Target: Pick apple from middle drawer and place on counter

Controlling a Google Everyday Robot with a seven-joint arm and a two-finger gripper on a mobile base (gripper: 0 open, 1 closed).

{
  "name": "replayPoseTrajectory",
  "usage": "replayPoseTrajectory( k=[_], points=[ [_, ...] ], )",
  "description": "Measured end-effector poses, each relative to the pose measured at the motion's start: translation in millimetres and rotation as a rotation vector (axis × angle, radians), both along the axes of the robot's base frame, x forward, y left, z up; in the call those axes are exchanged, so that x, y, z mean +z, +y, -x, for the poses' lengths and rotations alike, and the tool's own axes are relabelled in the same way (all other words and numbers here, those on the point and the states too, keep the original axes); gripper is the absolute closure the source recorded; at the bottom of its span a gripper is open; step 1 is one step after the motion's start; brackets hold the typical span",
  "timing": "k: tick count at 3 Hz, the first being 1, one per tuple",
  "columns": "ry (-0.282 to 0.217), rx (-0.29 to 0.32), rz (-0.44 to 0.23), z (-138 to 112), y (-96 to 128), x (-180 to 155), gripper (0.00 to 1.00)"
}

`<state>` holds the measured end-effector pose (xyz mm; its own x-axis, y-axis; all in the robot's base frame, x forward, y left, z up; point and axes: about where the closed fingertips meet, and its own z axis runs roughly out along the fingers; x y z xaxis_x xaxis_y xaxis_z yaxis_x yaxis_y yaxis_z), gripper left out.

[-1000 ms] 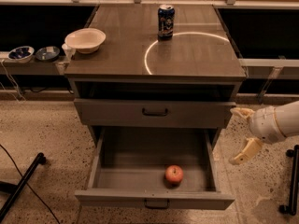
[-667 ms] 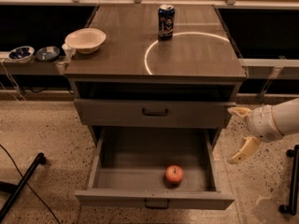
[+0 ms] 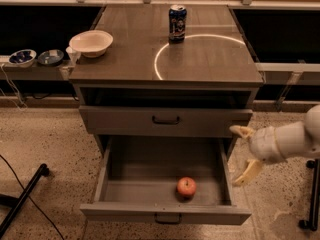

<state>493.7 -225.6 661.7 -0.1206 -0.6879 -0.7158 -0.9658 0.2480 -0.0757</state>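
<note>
The side of the red apple (image 3: 192,187) that faces my gripper is my next place to close, so next I reach my gripper into the open middle drawer first.
The red apple (image 3: 186,187) lies inside the open middle drawer (image 3: 120,184), near its front wall and right of centre. The drawer is pulled far out and is otherwise bare grey. My gripper (image 3: 245,155) hangs to the right of the drawer, outside its right wall and above floor level, with its two pale fingers (image 3: 248,172) spread open and empty. The counter (image 3: 130,54) is the wood-grain cabinet top above, marked with a bright white ring (image 3: 165,49).
A blue can (image 3: 177,23) stands on the counter at the ring's far edge. A white bowl (image 3: 91,43) sits at the counter's left edge. Two small bowls (image 3: 22,57) rest on a side shelf at left. A closed drawer front (image 3: 165,120) is above the open one. A dark stand leg (image 3: 22,199) crosses the floor at left.
My gripper has shifted slightly left, closer to the drawer's right side. The apple and drawer have not moved.
</note>
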Motion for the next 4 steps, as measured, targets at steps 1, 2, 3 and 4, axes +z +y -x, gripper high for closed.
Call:
replayPoseTrajectory(
  k=[1, 2, 3, 4],
  points=[
    [-0.048, 0.185, -0.088, 13.3, 53.3, -56.1, 0.0],
    [-0.102, 0.259, -0.092, 12.6, 64.9, -70.9, 0.0],
    [-0.082, 0.245, -0.088, 4.8, 72.2, -84.8, 0.0],
    [-0.054, 0.191, -0.095, -15.2, 71.8, -121.1, 0.18]
  ],
)
